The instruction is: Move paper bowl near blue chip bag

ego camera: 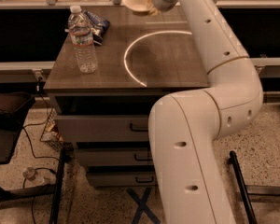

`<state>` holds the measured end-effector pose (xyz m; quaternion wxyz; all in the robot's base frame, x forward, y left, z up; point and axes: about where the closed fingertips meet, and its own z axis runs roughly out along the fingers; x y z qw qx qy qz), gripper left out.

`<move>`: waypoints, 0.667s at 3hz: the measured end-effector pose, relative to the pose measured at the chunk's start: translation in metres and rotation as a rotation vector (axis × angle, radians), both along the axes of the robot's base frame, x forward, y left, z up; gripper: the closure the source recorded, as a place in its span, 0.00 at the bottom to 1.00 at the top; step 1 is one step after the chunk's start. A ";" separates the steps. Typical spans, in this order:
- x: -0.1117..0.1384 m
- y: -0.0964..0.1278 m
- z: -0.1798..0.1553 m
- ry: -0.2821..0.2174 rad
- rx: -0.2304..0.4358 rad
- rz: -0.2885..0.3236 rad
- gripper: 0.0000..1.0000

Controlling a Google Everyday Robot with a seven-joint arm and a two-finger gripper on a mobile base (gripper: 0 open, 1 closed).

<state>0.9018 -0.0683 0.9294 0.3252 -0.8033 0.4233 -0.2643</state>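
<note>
Next, the gripper releases the paper bowl against the blue chip bag's edge (pixel 107 23) that faces the ring of light.
The paper bowl (pixel 134 1) is a cream shallow bowl at the far edge of the wooden table (pixel 168 64). My gripper (pixel 151 7) is at the bowl's right rim, shut on it, and holds it just over the table top. The blue chip bag (pixel 99 24) lies at the far left of the table, behind the bottle and to the left of the bowl, a hand's width or more away from it. My white arm reaches in from the lower right and hides the table's right side.
A clear plastic water bottle (pixel 83 40) stands upright near the table's left edge, in front of the chip bag. A bright ring of light (pixel 127 62) lies on the table top. Drawers (pixel 102 127) sit under the table. Cables (pixel 30 148) lie on the floor at left.
</note>
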 end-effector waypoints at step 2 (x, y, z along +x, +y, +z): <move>0.018 0.043 -0.028 0.010 0.039 0.025 1.00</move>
